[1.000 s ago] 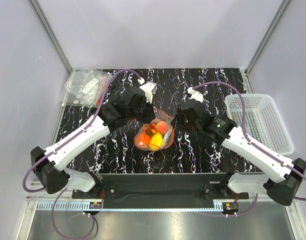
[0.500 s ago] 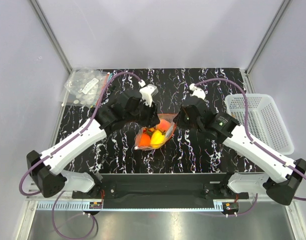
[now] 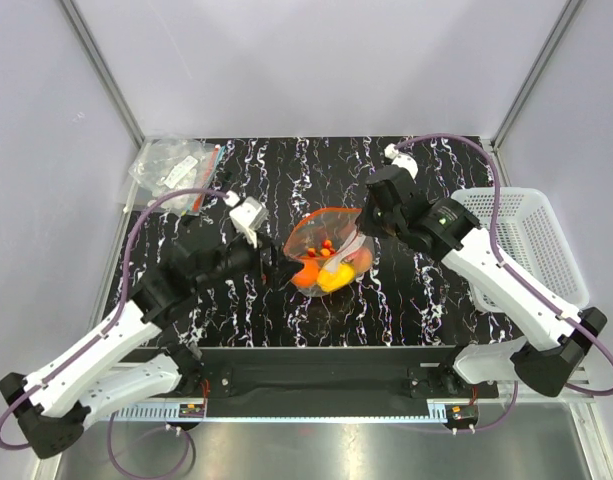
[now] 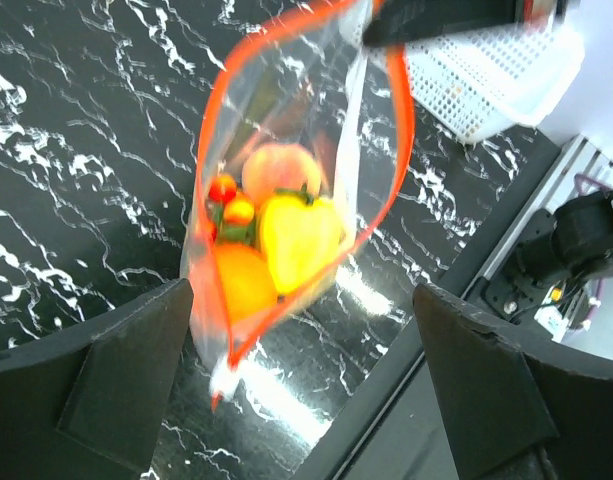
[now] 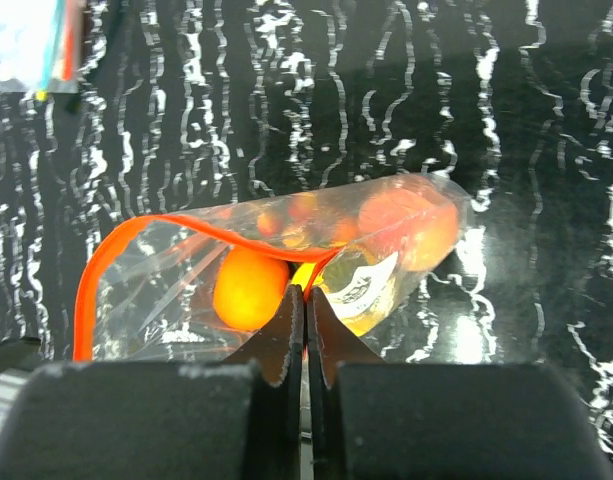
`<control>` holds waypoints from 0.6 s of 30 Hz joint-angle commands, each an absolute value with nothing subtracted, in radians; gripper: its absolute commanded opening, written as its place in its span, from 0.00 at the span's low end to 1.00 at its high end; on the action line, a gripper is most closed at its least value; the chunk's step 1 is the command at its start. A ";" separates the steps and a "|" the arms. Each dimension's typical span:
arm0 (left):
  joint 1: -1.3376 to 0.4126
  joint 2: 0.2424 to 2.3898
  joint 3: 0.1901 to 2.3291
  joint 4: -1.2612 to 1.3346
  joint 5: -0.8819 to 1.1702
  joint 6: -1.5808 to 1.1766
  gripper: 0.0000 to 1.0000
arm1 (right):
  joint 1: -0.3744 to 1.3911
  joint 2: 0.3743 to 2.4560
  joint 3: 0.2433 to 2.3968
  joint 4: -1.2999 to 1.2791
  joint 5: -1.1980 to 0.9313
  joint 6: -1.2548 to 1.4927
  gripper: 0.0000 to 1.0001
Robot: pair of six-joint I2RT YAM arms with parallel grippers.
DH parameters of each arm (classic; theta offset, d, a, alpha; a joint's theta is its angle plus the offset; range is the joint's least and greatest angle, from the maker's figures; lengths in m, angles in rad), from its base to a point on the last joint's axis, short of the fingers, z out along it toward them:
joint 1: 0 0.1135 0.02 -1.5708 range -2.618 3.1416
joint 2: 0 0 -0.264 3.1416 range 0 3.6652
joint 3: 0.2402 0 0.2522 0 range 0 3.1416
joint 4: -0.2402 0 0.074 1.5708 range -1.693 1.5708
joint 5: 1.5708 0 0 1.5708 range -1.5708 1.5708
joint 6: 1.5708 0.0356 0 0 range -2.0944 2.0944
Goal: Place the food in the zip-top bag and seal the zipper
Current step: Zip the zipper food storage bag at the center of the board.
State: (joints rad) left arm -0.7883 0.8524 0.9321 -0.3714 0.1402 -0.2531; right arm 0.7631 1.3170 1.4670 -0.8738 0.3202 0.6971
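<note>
The zipper's end (image 3: 286, 261) (image 4: 217, 397) is beside the white slider, at the zip-top bag's corner opposite my right gripper. Next, my left gripper closes on it there.
The clear zip-top bag (image 3: 326, 252) hangs at the table's middle, its mouth gaping. Its red-orange zipper (image 3: 321, 213) forms an open loop. Inside lies the food: a yellow fruit (image 4: 298, 230), a peach-pink one (image 4: 281, 172) and an orange one (image 5: 248, 288). My right gripper (image 3: 364, 232) is shut on the zipper strip (image 5: 186, 222) at the bag's right corner, its tips (image 5: 306, 298) pinching the rim. My left gripper (image 3: 276, 268) stands open just left of the bag, apart from it. The bag (image 4: 286, 200) shows ahead of its wide-spread fingers (image 4: 116, 370).
A pile of spare clear bags (image 3: 171, 170) lies at the back left corner. A white mesh basket (image 3: 521, 245) stands at the right edge. Metal frame posts rise at the back corners.
The left gripper let go of the bag, opened wide and drew back to the near left. The right gripper closed on the rim and carried the bag slightly right and back.
</note>
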 commanded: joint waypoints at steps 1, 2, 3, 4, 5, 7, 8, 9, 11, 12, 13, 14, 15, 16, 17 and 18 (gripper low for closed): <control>-0.792 0.796 0.807 -0.161 0.157 -0.255 0.99 | 0.721 1.315 1.511 -0.899 0.307 0.654 0.00; -0.793 0.779 0.736 -0.090 0.143 -0.261 0.99 | 0.709 1.304 1.502 -0.897 0.301 0.652 0.00; -0.793 0.735 0.701 -0.054 0.138 -0.259 0.99 | 0.687 1.299 1.496 -0.887 0.278 0.643 0.00; -0.795 0.712 0.628 0.022 0.124 -0.250 0.99 | 0.675 1.295 1.491 -0.884 0.266 0.640 0.00; -0.795 0.689 0.596 0.059 0.086 -0.247 0.99 | 0.666 1.290 1.486 -0.882 0.256 0.638 0.00; -0.795 0.632 0.533 0.116 0.013 -0.255 0.99 | 0.657 1.286 1.482 -0.885 0.247 0.632 0.00; -0.795 0.626 0.505 0.126 -0.103 -0.271 0.99 | 0.655 1.284 1.479 -0.888 0.242 0.632 0.00; -0.793 0.627 0.499 0.118 -0.132 -0.272 0.99 | 0.653 1.282 1.476 -0.885 0.239 0.632 0.00; -0.793 0.646 0.470 0.161 -0.106 -0.255 0.97 | 0.650 1.278 1.467 -0.884 0.235 0.632 0.00; -0.793 0.653 0.463 0.181 -0.086 -0.252 0.96 | 0.650 1.278 1.465 -0.882 0.232 0.634 0.00; -0.793 0.664 0.456 0.225 -0.059 -0.250 0.95 | 0.646 1.278 1.465 -0.884 0.232 0.634 0.00; -0.795 0.681 0.445 0.254 -0.037 -0.249 0.94 | 0.644 1.278 1.465 -0.884 0.235 0.634 0.00; -0.795 0.690 0.418 0.288 -0.005 -0.235 0.94 | 0.643 1.279 1.468 -0.887 0.236 0.640 0.00; -0.795 0.698 0.401 0.360 0.047 -0.189 0.93 | 0.641 1.279 1.468 -0.888 0.238 0.641 0.00; -0.798 0.709 0.385 0.388 0.082 -0.180 0.93 | 0.640 1.276 1.468 -0.887 0.236 0.646 0.00; -0.799 0.715 0.374 0.402 0.084 -0.176 0.94 | 0.641 1.276 1.468 -0.885 0.235 0.649 0.00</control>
